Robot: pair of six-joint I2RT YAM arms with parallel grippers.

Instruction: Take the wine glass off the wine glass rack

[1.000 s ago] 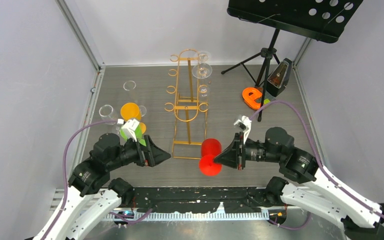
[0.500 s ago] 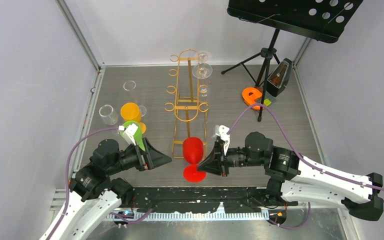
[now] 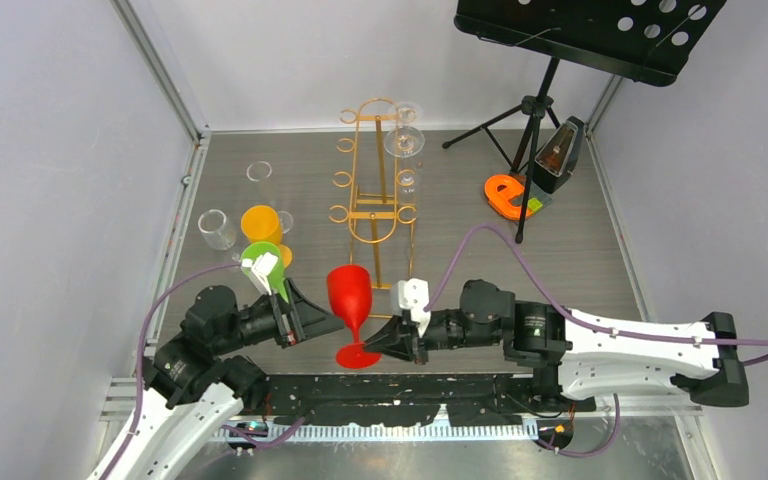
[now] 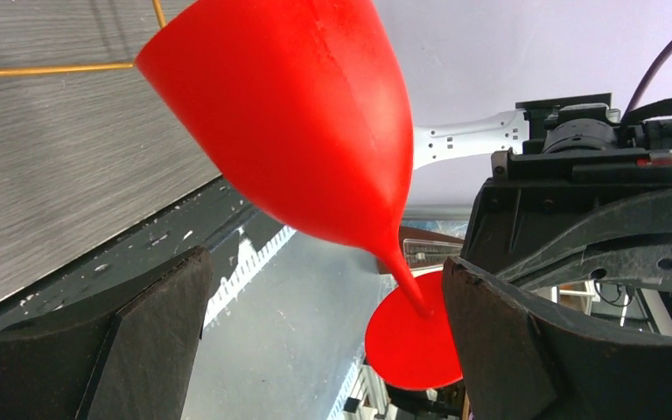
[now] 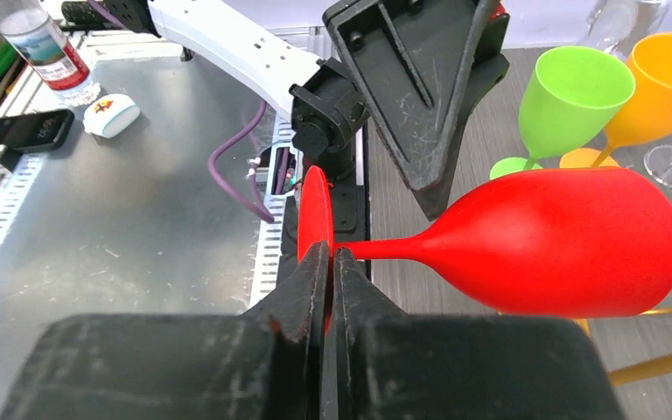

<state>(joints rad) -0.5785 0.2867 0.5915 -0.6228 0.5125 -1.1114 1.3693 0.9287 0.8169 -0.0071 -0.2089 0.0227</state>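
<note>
My left gripper will take the red wine glass's stem (image 3: 356, 330), as my right gripper pinches the foot the glass stands on, and free my right gripper for the glass's rim.
My right gripper (image 3: 372, 347) (image 5: 331, 254) is shut on the rim of the foot of a red wine glass (image 3: 348, 292) (image 5: 560, 241). The glass is held near the table's front, lying nearly level, bowl toward the back. My left gripper (image 3: 325, 318) (image 4: 324, 289) is open right beside it. In the left wrist view the glass's stem and foot show between the wide jaws, close to the right-hand finger (image 4: 499, 341); I cannot tell whether they touch. The gold wire wine glass rack (image 3: 378, 200) stands behind. A clear glass (image 3: 403, 135) hangs at its top right.
A green glass (image 3: 260, 258), an orange glass (image 3: 260, 222) and two clear glasses (image 3: 215, 228) stand at the left. A black music stand (image 3: 550, 90), a metronome (image 3: 560, 155) and an orange object (image 3: 505, 195) are at the back right.
My right arm has swung left across the front, carrying the red glass from right of the rack's base to the left gripper's open jaws. The glass has tipped more level. The left gripper stayed open.
</note>
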